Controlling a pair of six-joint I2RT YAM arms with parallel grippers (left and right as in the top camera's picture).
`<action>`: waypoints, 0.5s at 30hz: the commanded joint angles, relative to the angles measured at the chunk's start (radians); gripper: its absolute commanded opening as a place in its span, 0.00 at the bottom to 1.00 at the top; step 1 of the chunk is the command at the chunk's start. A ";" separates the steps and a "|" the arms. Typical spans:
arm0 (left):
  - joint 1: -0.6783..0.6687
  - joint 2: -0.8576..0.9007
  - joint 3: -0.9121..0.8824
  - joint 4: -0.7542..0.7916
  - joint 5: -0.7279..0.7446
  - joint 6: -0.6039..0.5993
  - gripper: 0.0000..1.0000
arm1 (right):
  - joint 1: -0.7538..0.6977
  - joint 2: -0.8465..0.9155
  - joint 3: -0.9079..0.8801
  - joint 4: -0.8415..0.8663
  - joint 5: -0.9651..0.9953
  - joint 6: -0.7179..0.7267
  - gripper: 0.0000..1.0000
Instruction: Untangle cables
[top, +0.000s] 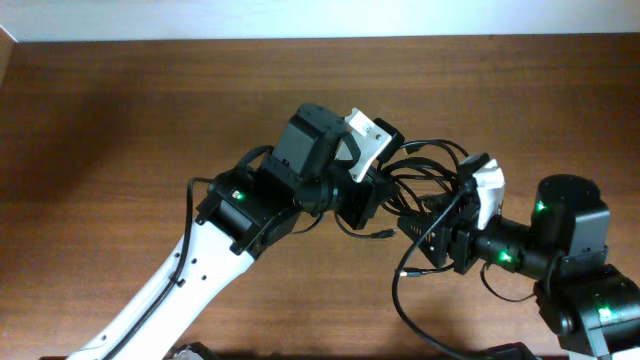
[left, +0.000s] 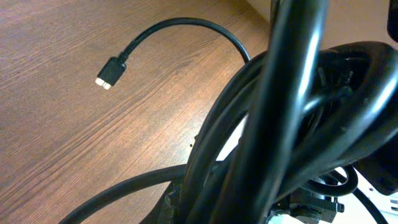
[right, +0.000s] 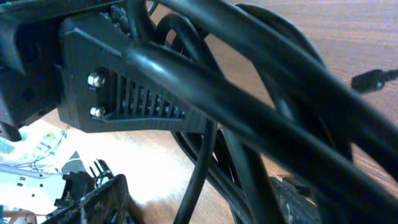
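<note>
My left gripper is pinching the cables into a cramped heap. My right gripper needs to hold the cables while my left gripper opens and takes the loops' outer side (top: 394, 186).
The cables (top: 425, 172) are a bunch of thin black loops held above the table between my two arms. Loose plug ends (top: 385, 236) hang out below the bunch. My left gripper (top: 362, 208) is shut on the cables. In the left wrist view the cables (left: 292, 118) fill the picture and hide the jaws, and one plug end (left: 109, 71) arcs out over the wood. My right gripper (top: 432, 226) faces the bunch from the right. Its fingers (right: 99, 202) stand apart with several strands of the cables (right: 205, 162) running between them, not pinched.
The brown wooden table (top: 120, 110) stretches to the left and back. The left gripper's black ribbed finger (right: 124, 93) sits close in front of the right wrist camera. A black wire (top: 400, 300) loops beside the right arm. White clutter (right: 25, 168) lies past the table edge.
</note>
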 joint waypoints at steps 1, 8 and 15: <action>-0.009 -0.005 0.010 0.011 0.013 -0.016 0.00 | 0.002 -0.002 0.011 0.023 -0.026 -0.005 0.50; -0.009 -0.005 0.010 -0.002 0.012 -0.016 0.00 | 0.002 -0.002 0.011 0.034 -0.026 -0.024 0.04; 0.011 -0.008 0.010 -0.022 0.012 -0.004 0.52 | 0.002 -0.002 0.011 0.030 0.054 -0.023 0.04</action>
